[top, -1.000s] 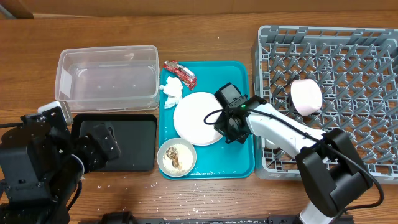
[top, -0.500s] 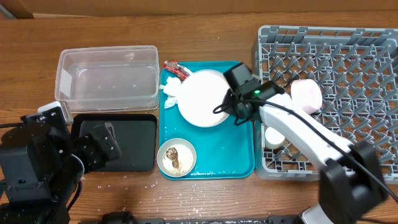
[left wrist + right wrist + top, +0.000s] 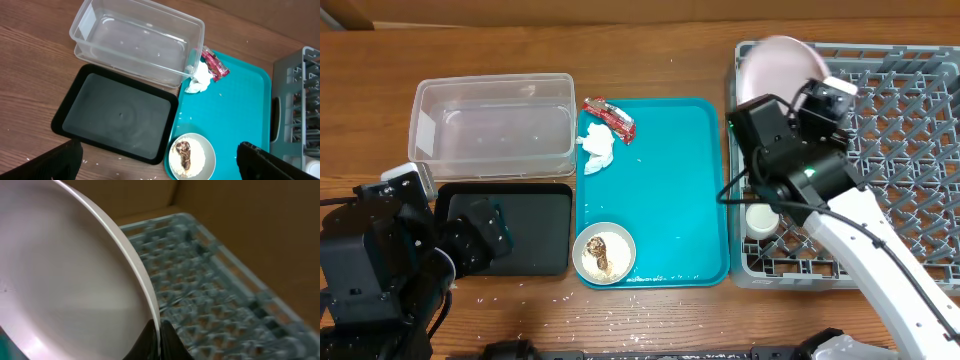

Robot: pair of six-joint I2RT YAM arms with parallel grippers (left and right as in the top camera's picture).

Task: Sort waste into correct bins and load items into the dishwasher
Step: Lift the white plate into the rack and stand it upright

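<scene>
The large pale pink plate is to go on the grey dish rack's wires (image 3: 893, 156), well away from the teal tray. Next, my right gripper puts it down there.
My right gripper (image 3: 159, 330) is shut on the rim of the large pale pink plate (image 3: 65, 280). It holds the plate tilted on edge above the back left corner of the grey dish rack (image 3: 900, 150), as the overhead view shows (image 3: 772, 62). A small white cup (image 3: 760, 218) sits in the rack's front left. The pink bowl is hidden by the arm. My left gripper (image 3: 480, 235) is open and empty over the black tray (image 3: 117, 117). A grey-white bowl (image 3: 192, 156) of rice and brown scraps, a white tissue (image 3: 200, 82) and a red wrapper (image 3: 215, 65) lie on the teal tray (image 3: 670, 180).
The clear tub (image 3: 492, 128) stands behind the black tray, left of the teal tray. Loose rice grains (image 3: 570, 300) lie on the wooden table near the front edge. The right arm (image 3: 860, 240) crosses the rack's front right part.
The right gripper has lifted the plate off the teal tray and carried it right and back, over the rack's back left corner, tipping it on edge. The left arm has not moved.
</scene>
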